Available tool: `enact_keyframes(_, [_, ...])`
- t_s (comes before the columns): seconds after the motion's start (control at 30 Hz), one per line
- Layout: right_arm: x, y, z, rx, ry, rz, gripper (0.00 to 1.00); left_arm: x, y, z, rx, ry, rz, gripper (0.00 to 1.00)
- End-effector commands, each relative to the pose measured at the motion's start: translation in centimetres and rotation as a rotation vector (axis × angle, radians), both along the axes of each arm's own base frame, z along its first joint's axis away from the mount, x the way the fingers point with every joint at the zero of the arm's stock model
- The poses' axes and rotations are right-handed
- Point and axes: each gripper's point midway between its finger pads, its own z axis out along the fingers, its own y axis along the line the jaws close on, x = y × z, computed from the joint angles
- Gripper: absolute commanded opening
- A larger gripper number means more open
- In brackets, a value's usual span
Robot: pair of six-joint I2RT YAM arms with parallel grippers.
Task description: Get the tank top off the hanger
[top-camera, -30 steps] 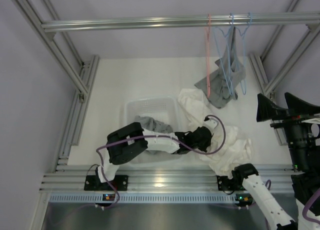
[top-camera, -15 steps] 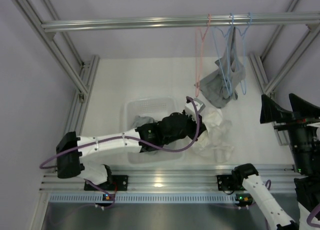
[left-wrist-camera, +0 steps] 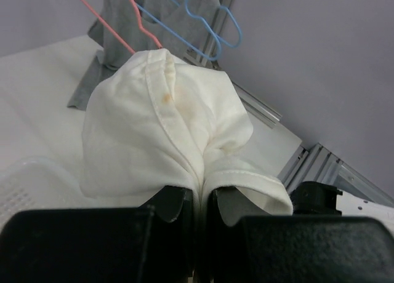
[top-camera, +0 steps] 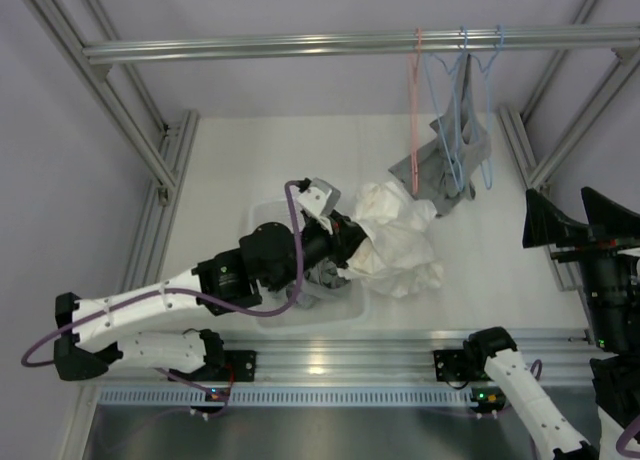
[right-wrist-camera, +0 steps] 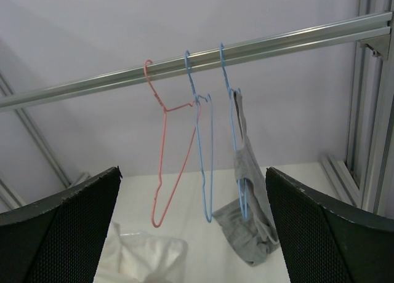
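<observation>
My left gripper will let go of the white tank top in the clear basket, over the dark grey cloth [top-camera: 316, 255].
My left gripper [top-camera: 352, 246] is shut on a white tank top [top-camera: 398, 242] and holds it bunched above the right rim of a clear basket [top-camera: 262, 216]. In the left wrist view the fingers [left-wrist-camera: 175, 203] pinch a hemmed fold of the top [left-wrist-camera: 166, 117]. A pink hanger [top-camera: 416, 110] hangs bare on the rail. A grey garment [top-camera: 440, 170] hangs on a blue hanger [top-camera: 455, 110] beside it. My right gripper [top-camera: 576, 220] is open and empty, raised at the far right; its view shows the pink hanger [right-wrist-camera: 165, 160], the blue hangers [right-wrist-camera: 203, 160] and the grey garment [right-wrist-camera: 252, 215].
The aluminium rail [top-camera: 300, 46] crosses the back of the cell. Frame posts [top-camera: 130, 130] stand at left and right. Another blue hanger [top-camera: 490, 110] hangs furthest right. Dark grey cloth [top-camera: 322, 277] lies in the basket under my left wrist.
My left arm has carried the white tank top from the front right of the table up and left to the basket. The pink hanger swung left, then settled straight.
</observation>
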Motion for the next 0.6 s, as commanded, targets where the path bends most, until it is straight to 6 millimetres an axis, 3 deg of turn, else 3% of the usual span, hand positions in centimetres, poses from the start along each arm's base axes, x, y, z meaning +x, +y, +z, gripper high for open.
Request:
enact_keyframes(0.0, [-0.4, -0.2, 0.6, 0.021, -0.007, 0.002, 0.99, 0.9, 3.8, 6.3, -0.110, -0.107, 0.108, 0.00])
enact_keyframes(0.17, [-0.3, -0.1, 0.7, 0.026, -0.012, 0.004, 0.99, 2.1, 6.8, 6.6, -0.024, -0.136, 0.225, 0.00])
enact_keyframes(0.57, [0.4, 0.4, 0.8, 0.030, -0.008, 0.023, 0.99, 3.4, 13.6, 10.5, -0.041, -0.170, 0.457, 0.00])
